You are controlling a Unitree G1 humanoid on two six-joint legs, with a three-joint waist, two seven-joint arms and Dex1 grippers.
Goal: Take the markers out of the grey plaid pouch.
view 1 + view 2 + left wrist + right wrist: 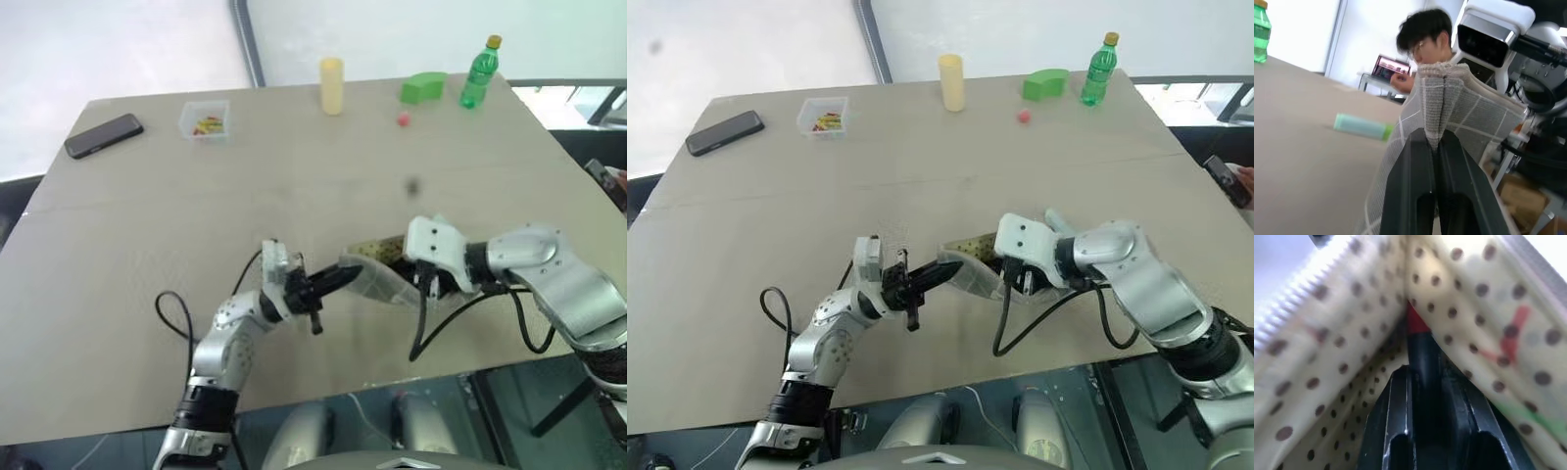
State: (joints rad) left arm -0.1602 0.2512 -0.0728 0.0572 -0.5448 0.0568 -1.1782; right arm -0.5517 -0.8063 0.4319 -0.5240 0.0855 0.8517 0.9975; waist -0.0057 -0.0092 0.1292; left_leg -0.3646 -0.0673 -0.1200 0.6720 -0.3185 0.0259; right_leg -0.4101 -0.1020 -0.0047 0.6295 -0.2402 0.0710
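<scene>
The robot's right gripper needs to set the red marker down on the table [490,236] close beside the pale teal-blue marker.
The grey plaid pouch [377,281] hangs just above the table between my two grippers, its mouth open and its dotted cream lining [1352,323] showing. My left gripper [1434,139] is shut on the pouch's fabric edge [1440,83]. My right gripper [1422,377] reaches into the pouch's mouth. It is shut on the black end of the red marker [1415,323], whose red part points deeper inside. The pale teal-blue marker [1359,126] lies on the table beyond the pouch.
Along the far side of the table stand a black phone [104,135], a clear box [206,119], a yellow cylinder [332,85], a red ball [403,119], a green block [422,87] and a green bottle [479,73]. A person [1422,39] sits off to the right.
</scene>
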